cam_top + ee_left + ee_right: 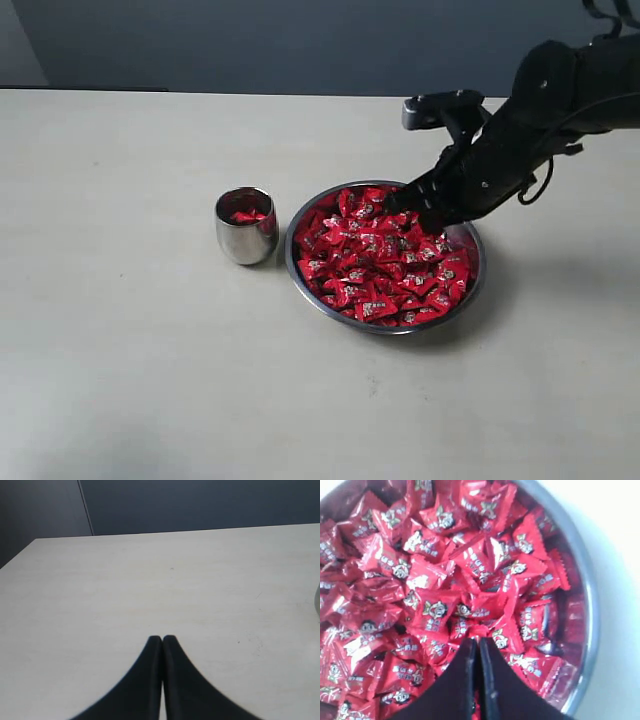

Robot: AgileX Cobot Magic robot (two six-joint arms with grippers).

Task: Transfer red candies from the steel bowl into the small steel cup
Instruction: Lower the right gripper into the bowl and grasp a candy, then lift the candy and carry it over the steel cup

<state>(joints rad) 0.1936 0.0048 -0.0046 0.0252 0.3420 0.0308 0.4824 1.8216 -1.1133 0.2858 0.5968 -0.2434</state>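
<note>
The red candy will leave my right gripper atop the few candies inside the small steel cup [245, 209].
The steel bowl [298, 272] sits mid-table, heaped with red candies [375, 265]. Left of it stands the small steel cup [246, 238] with a few red candies [249, 215] inside. My right gripper [405, 212] is lowered into the far right part of the bowl. In the right wrist view its fingers [479, 641] are closed, and they pinch the wrapper of a red candy [481, 630] at the tips, among the other candies [435, 570] near the bowl's rim [590, 605]. My left gripper [162, 639] is shut and empty over bare table, outside the exterior view.
The pale table [120, 330] stretches around bowl and cup. A dark wall [280, 40] runs behind its far edge. The right arm [560, 95] reaches in from the upper right, over the bowl's far side.
</note>
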